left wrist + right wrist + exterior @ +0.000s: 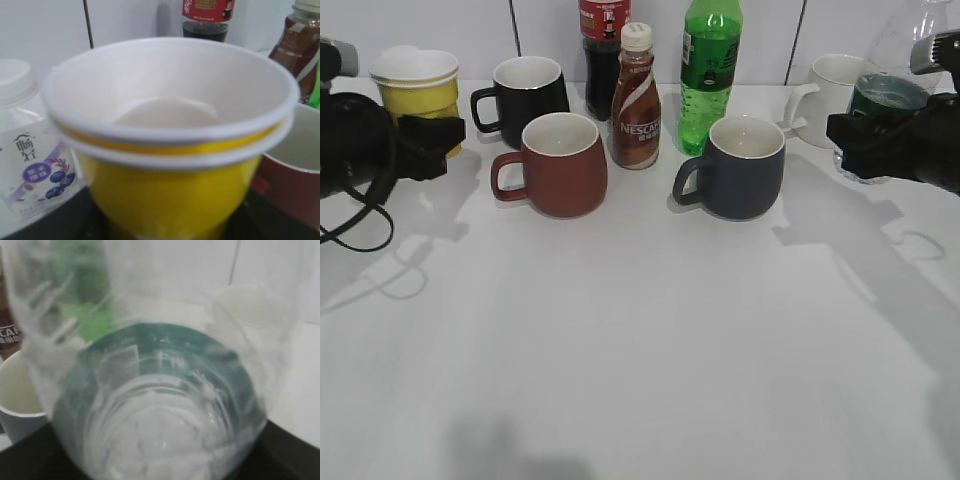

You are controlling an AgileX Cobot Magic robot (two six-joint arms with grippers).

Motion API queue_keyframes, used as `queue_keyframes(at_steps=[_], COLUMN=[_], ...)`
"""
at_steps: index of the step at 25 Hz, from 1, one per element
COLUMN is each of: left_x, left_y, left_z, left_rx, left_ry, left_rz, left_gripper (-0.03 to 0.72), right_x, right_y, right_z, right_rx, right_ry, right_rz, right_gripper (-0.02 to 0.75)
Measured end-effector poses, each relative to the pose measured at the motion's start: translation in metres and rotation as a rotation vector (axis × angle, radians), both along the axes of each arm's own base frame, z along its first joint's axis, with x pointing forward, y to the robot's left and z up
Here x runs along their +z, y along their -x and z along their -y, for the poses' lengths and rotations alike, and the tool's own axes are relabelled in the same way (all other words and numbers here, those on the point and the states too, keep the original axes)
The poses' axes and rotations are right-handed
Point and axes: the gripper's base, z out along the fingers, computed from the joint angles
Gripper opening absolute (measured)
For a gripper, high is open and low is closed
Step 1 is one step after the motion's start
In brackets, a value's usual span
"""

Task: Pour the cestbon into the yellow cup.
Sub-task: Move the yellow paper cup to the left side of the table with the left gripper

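Observation:
The robot's left gripper will let go of the yellow cup on the table [449,190] beside the red-brown mug's handle.
The yellow cup [417,88], with a white rim and what looks like a second cup nested in it, is held up off the table at the far left. It fills the left wrist view [170,195], white inside. My left gripper [432,135] is shut on its lower part, with dark jaws on both sides. The cestbon [888,95], a clear capless bottle with a dark green label, is at the far right. It fills the right wrist view [160,390]. My right gripper [865,135] is shut on its lower body.
Between the arms stand a black mug [530,92], a red-brown mug [558,165], a dark blue-grey mug [742,170], a white mug [832,88], a Nescafe bottle [636,100], a green soda bottle [710,70] and a cola bottle [603,50]. A yoghurt bottle [30,155] stands left of the cup.

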Motion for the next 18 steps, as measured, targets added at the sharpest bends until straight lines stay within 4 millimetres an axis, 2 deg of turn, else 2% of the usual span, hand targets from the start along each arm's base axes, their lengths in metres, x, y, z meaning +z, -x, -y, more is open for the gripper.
queue_keyframes(at_steps=[18], left_x=[-0.048], left_y=[-0.017], left_z=[0.001], left_rx=[0.021], left_ry=[0.026], left_rz=[0.064], left_gripper=[0.4], right_x=[0.001], right_y=[0.0], right_z=[0.0], right_rx=[0.005], right_ry=[0.01], right_rz=[0.011], right_gripper=[0.477])
